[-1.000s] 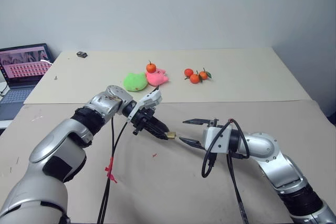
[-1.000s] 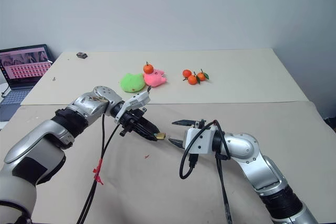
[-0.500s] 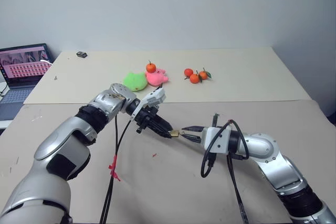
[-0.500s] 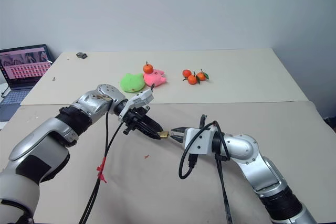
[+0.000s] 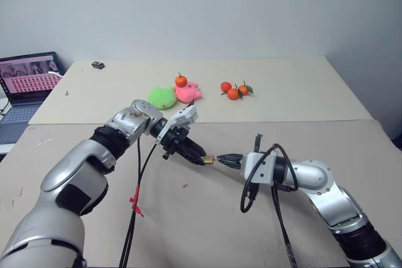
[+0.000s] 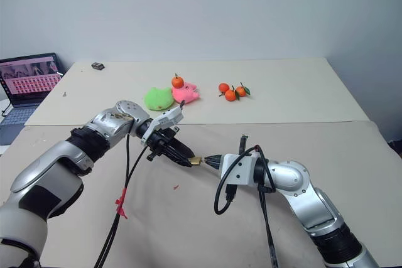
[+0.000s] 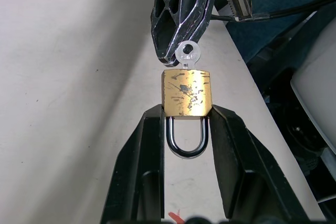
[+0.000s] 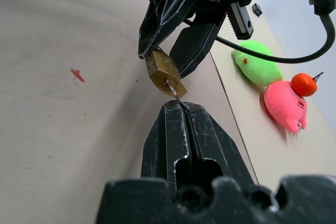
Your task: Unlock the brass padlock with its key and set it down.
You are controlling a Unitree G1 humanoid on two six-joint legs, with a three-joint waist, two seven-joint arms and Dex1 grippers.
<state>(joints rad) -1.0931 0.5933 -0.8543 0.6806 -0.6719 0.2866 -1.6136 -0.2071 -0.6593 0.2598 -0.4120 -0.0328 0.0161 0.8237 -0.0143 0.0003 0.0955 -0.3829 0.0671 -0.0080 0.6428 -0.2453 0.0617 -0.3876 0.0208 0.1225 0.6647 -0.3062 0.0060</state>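
Note:
My left gripper's fingers enclose the padlock's shackle, so next my right gripper leaves the key and takes the padlock's body [image 7: 187,94] to free my left gripper.
The brass padlock [image 7: 186,92] hangs in the air over the near table, shackle toward the left wrist, with my left gripper [image 7: 186,111] shut on its sides. A small silver key [image 7: 187,55] sticks out of the padlock's underside. My right gripper [image 8: 181,103] faces it from the right, shut on the key [image 8: 173,88], fingers pressed flat together. From the head, the left gripper [image 5: 200,157], padlock [image 5: 207,160] and right gripper [image 5: 221,159] meet tip to tip in a line mid-table.
On the far table lie a green plush [image 5: 161,97], a pink plush [image 5: 188,93] with a tangerine [image 5: 181,81] on it, three tangerines [image 5: 234,90] and a small dark block [image 5: 97,65]. A laptop [image 5: 28,75] stands far left. Black cables hang from both wrists.
My right gripper's fingers, wide apart a second ago, have closed together on the key at the padlock. The left gripper keeps the padlock in much the same place.

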